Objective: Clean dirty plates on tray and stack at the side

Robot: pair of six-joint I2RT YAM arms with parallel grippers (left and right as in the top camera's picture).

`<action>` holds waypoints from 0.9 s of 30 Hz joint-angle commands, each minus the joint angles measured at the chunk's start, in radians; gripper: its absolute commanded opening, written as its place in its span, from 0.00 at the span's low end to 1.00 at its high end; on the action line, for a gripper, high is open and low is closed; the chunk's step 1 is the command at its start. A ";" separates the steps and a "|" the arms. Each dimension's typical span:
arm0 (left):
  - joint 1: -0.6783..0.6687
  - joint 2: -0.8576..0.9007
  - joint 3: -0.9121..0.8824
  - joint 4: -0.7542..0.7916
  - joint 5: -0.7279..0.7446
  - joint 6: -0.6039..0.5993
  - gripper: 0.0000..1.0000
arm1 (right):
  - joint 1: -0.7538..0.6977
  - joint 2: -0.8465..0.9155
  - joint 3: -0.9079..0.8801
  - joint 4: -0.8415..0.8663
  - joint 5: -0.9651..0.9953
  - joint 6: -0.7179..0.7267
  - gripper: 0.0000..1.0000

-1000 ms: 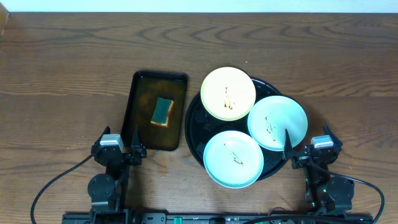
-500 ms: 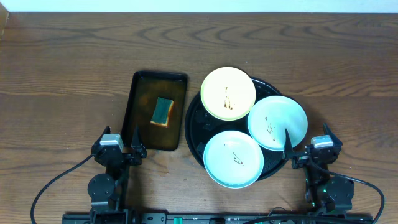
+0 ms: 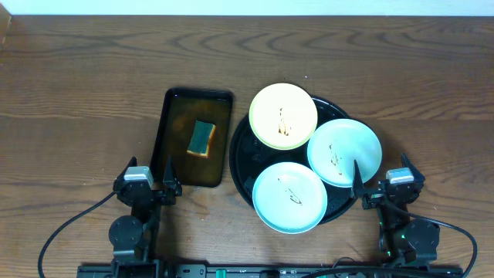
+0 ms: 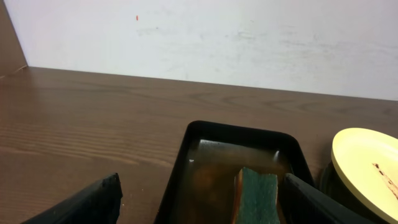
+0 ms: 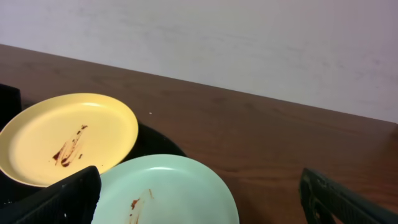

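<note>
My left gripper needs to next travel to the yellow-green sponge in the dark rectangular tray, and then close across the sponge's middle [image 3: 201, 140] [image 4: 257, 204].
Three smeared plates lie on the round black tray [image 3: 245, 158]: a pale yellow one [image 3: 283, 116] at the back, a mint one [image 3: 344, 152] at the right and a mint one [image 3: 289, 197] at the front. My left gripper [image 3: 149, 171] is open and empty at the table's front, by the near end of the dark rectangular tray. My right gripper [image 3: 380, 174] is open and empty just right of the round tray. In the right wrist view its jaws [image 5: 199, 193] stand wide before the right mint plate [image 5: 168, 193], with the yellow plate [image 5: 68, 137] to the left.
A yellow-green sponge [image 3: 202, 138] lies in brownish liquid in a dark rectangular tray [image 3: 164, 131] left of the round tray. The left wrist view shows the sponge [image 4: 258, 193], that tray's far rim [image 4: 239, 129] and the yellow plate's edge [image 4: 367, 162]. Wood tabletop [image 3: 77, 93] surrounds all.
</note>
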 commanded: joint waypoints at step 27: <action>0.007 0.010 -0.010 -0.045 0.013 0.000 0.81 | 0.006 -0.003 -0.001 -0.005 0.043 0.018 0.99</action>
